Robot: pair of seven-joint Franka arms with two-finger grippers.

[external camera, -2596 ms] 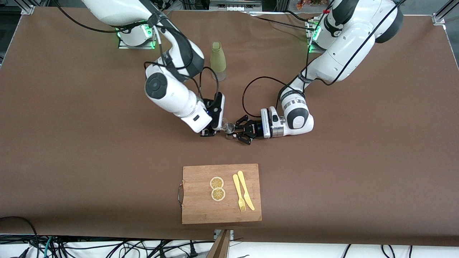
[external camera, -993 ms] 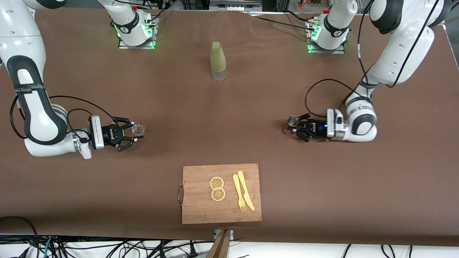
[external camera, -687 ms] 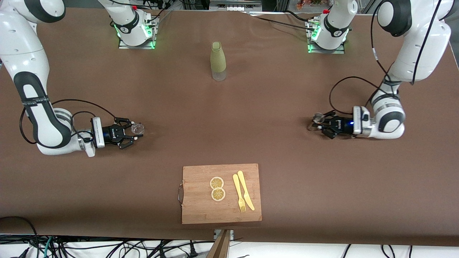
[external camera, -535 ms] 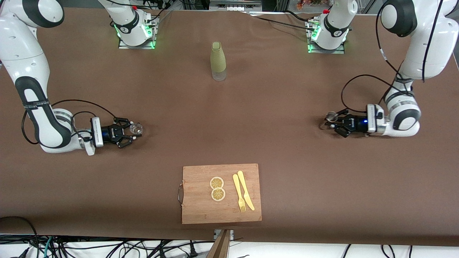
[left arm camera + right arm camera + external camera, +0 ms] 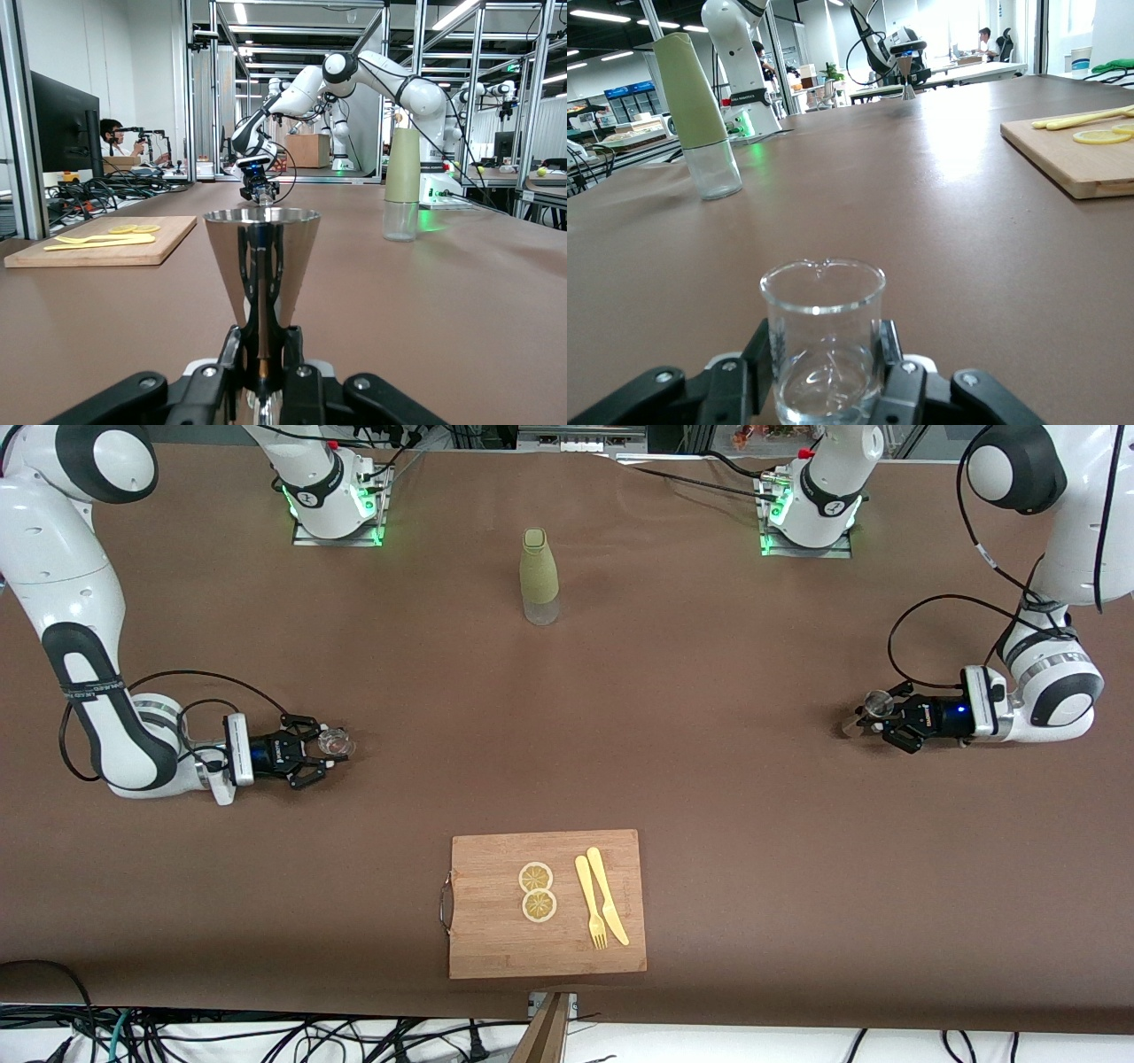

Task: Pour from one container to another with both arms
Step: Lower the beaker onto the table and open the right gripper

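The robot's left gripper needs to set the metal jigger down on the bare brown table, straight (image 5: 851,737) across from the glass beaker.
My right gripper (image 5: 324,747) is low over the table toward the right arm's end, shut on a small clear glass beaker (image 5: 336,741). In the right wrist view the upright beaker (image 5: 824,332) sits between the black fingers (image 5: 767,352) of that gripper (image 5: 826,365). My left gripper (image 5: 874,716) is low over the left arm's end of the table, shut on a metal cone-shaped jigger (image 5: 878,704). The left wrist view shows the jigger (image 5: 262,252) upright with this gripper (image 5: 263,350) clamped on its narrow waist.
A pale green bottle (image 5: 539,576) with a clear base stands mid-table near the robots' bases. A wooden cutting board (image 5: 496,939) lies at the edge nearest the front camera. It carries two lemon slices (image 5: 537,891), a yellow fork (image 5: 590,903) and a knife (image 5: 607,895).
Both arms have drawn apart from the table's middle, each carrying its container. Over the last second the right arm kept sliding toward its own end, while the left arm barely shifted.
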